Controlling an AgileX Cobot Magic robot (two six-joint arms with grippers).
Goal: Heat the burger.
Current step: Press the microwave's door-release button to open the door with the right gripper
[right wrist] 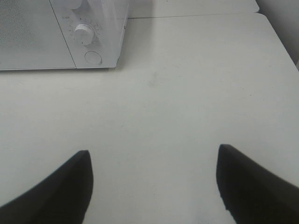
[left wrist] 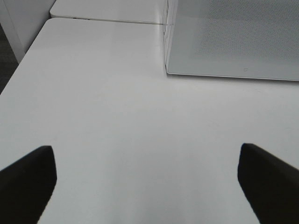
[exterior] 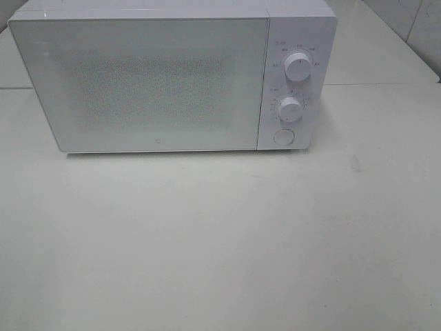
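Note:
The white microwave has the round button (exterior: 284, 137) (right wrist: 93, 58) below the lower knob, and my right gripper should go there next and close just in front of it.
The burger is out of view in all three frames. A white microwave (exterior: 172, 76) stands at the back of the table with its door shut. My left gripper (left wrist: 147, 179) hovers open over bare table, facing the microwave's (left wrist: 233, 37) left front corner, with nothing between its dark fingers (left wrist: 28, 179). My right gripper (right wrist: 154, 182) is open too and holds nothing, pointed toward the microwave's (right wrist: 60, 32) control side. Neither arm shows in the exterior high view.
The microwave's panel carries two white knobs (exterior: 297, 66) (exterior: 290, 109) and a round button (exterior: 283, 136); the lower knob (right wrist: 84, 33) and button (right wrist: 93, 58) also show in the right wrist view. The white table (exterior: 220, 241) ends at an edge (left wrist: 18, 70) on the left.

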